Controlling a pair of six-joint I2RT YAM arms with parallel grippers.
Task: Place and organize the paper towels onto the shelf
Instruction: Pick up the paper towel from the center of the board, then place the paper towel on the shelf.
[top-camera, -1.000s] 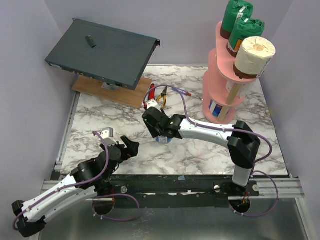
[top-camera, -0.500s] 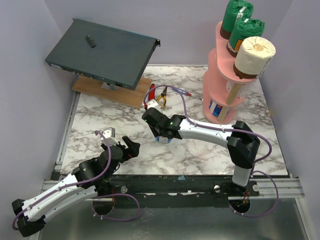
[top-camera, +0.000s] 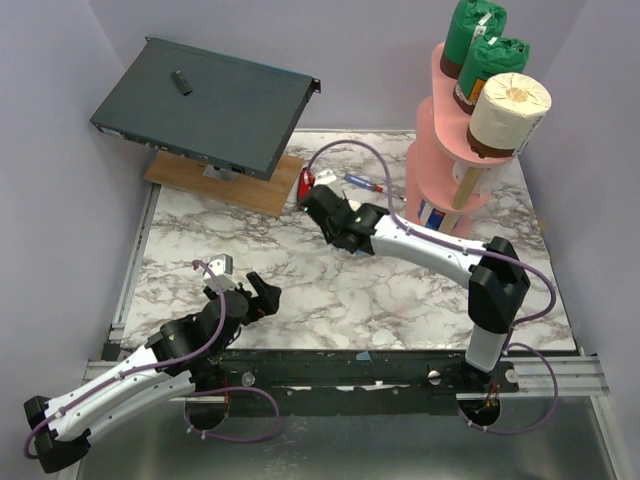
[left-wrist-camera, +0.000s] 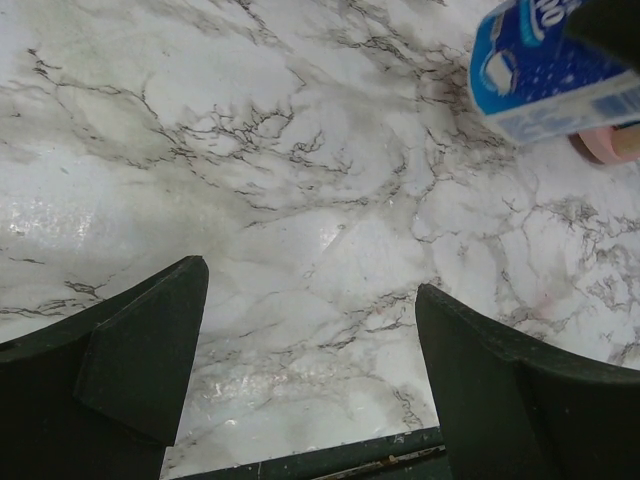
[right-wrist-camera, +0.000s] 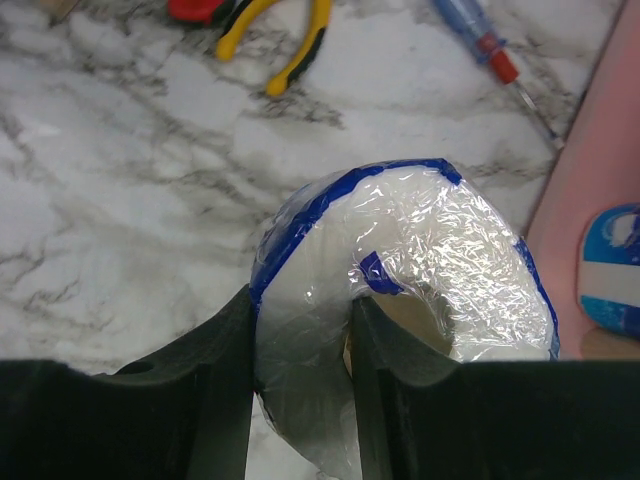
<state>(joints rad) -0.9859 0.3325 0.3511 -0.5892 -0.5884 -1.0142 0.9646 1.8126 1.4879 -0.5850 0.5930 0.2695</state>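
The paper towel roll in my right gripper, now held above the marble, will go down on the shelf's low pink level (top-camera: 412, 183) (right-wrist-camera: 597, 150) beside the screwdriver's tip.
My right gripper (top-camera: 333, 215) is shut on a blue-and-white wrapped paper towel roll (right-wrist-camera: 400, 250), one finger in its core and one outside, held above the marble left of the shelf. In the top view the wrist hides this roll. It shows in the left wrist view (left-wrist-camera: 550, 65). The pink three-tier shelf (top-camera: 440, 150) stands at the back right. It holds two green-wrapped rolls (top-camera: 478, 45) and a bare white roll (top-camera: 510, 105) up high, and a blue-and-white roll (top-camera: 432, 215) on a low tier. My left gripper (top-camera: 262, 292) is open and empty, low over the near left table.
A dark grey metal box (top-camera: 205, 105) rests on a wooden board (top-camera: 225, 185) at the back left. Yellow-handled pliers (right-wrist-camera: 280, 40) and a screwdriver (top-camera: 362, 184) lie on the marble just beyond my right gripper. The shelf's pink edge (right-wrist-camera: 600, 170) is close on the right.
My right gripper has lifted the blue-and-white roll from the table's middle and carried it back and right, towards the shelf. The left arm has barely moved.
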